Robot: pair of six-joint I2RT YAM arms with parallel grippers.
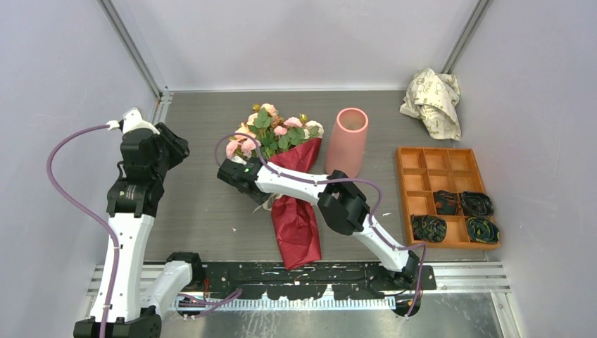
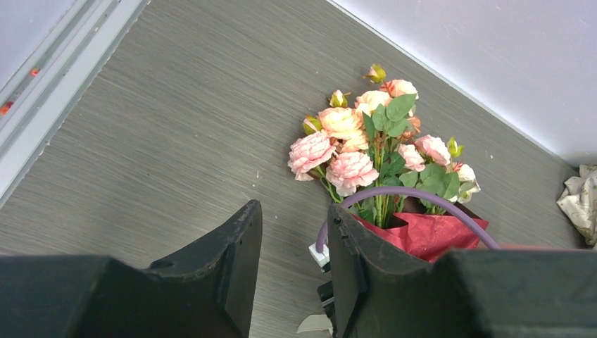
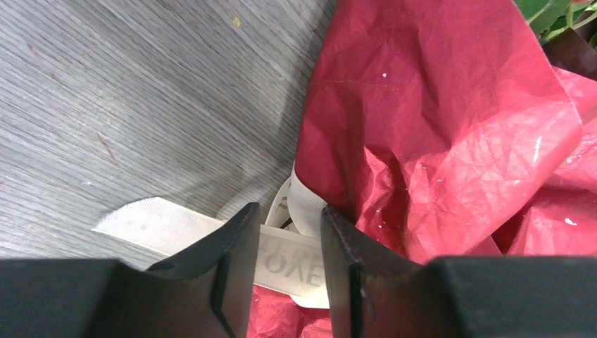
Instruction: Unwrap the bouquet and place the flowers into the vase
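The cream ribbon is lying flat across the gap between my right gripper's fingers, so next I open them wider, grip near the ribbon's loose end (image 3: 151,222) and pull up.
The bouquet (image 1: 296,211) lies across the middle of the table, wrapped in crinkled dark red paper (image 3: 436,127). Its pink and peach flowers (image 1: 274,130) point toward the back wall and also show in the left wrist view (image 2: 373,151). The salmon-pink vase (image 1: 347,141) stands upright just right of the blooms. My right gripper (image 1: 243,184) is down at the bouquet's left side. Its jaws (image 3: 288,218) stand apart around a cream ribbon (image 3: 292,264) that lies across the gap. My left gripper (image 1: 172,148) hangs open and empty (image 2: 294,215) over bare table, left of the bouquet.
An orange compartment tray (image 1: 405,190) at the right holds several dark rolled items (image 1: 457,211). Crumpled cream printed paper (image 1: 433,98) lies in the back right corner. The right arm's purple cable (image 2: 422,193) arcs over the bouquet. Walls close in the back and both sides.
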